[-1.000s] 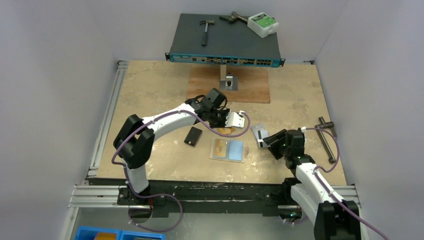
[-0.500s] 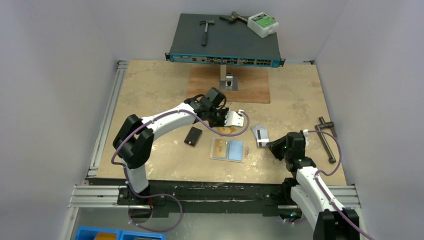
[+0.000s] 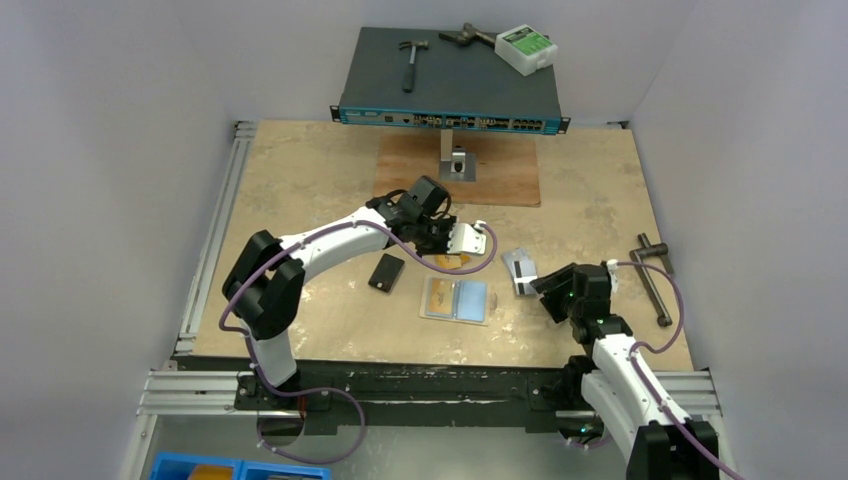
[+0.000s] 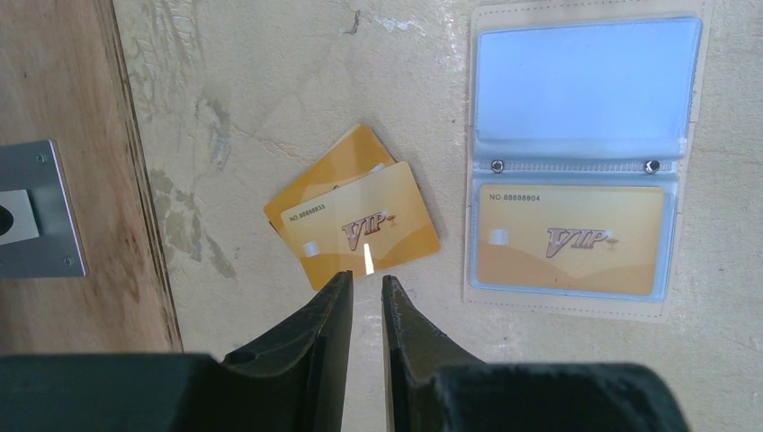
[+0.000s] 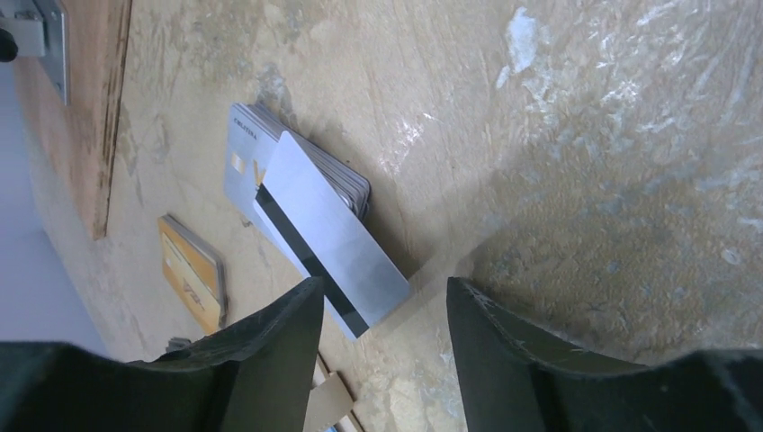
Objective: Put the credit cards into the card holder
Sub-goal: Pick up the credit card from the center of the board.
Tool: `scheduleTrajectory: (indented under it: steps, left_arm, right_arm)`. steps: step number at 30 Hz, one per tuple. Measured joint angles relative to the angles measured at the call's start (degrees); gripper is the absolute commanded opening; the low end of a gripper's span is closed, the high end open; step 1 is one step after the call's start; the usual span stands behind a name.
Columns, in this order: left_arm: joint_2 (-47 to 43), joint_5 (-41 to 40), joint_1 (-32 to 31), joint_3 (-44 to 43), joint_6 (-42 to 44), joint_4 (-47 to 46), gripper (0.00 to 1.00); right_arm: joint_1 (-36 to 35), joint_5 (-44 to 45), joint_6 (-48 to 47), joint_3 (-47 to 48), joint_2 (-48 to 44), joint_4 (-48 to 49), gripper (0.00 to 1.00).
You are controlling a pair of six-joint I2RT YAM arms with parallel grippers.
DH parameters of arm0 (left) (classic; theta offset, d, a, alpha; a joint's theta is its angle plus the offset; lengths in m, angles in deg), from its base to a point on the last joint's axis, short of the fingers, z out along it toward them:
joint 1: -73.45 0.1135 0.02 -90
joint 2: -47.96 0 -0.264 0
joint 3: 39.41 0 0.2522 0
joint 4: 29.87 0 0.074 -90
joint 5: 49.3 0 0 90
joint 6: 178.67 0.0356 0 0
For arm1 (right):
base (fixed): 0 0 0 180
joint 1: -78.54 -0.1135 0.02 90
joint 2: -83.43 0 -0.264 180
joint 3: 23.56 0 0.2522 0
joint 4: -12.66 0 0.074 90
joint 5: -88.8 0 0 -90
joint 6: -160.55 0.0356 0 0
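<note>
Next, my right gripper pinches that corner (image 3: 527, 290) of the top card and hands the card to my left gripper, because the card lies crooked with its corner sticking out over the silver-grey stack.
The beige card holder (image 3: 455, 299) lies open on the table, an orange card in one clear pocket (image 4: 570, 238). Two loose orange-yellow credit cards (image 4: 360, 220) overlap just behind it. My left gripper (image 4: 367, 281) hovers at their near edge, its jaws a narrow gap apart with nothing between. A black card (image 3: 386, 271) lies further left. A stack of silver-grey cards (image 5: 270, 166) has a top card (image 5: 333, 243) lying askew, stripe side up. My right gripper (image 5: 385, 297) is open just short of that card's corner, not touching it.
A network switch (image 3: 450, 85) at the back carries a hammer (image 3: 410, 60) and a white box (image 3: 525, 48). A wooden board (image 3: 500, 175) with a metal bracket (image 3: 457, 160) sits in front of it. A T-handle tool (image 3: 655, 275) lies at the right.
My right gripper drew back from the silver stack, then eased slightly toward it again. The left gripper has hardly moved.
</note>
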Motion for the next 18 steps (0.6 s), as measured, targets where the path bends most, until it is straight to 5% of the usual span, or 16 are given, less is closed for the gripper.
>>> scheduleTrajectory:
  steps: [7, 18]
  left_arm:
    - [0.00, -0.11, 0.09, 0.00, 0.09, 0.00, 0.18]
    - [0.00, -0.55, 0.11, 0.00, 0.11, 0.00, 0.18]
  right_arm:
    - [0.02, -0.11, -0.04, -0.02, 2.80, 3.76, 0.53]
    - [0.00, -0.50, -0.11, -0.98, 5.57, 8.15, 0.25]
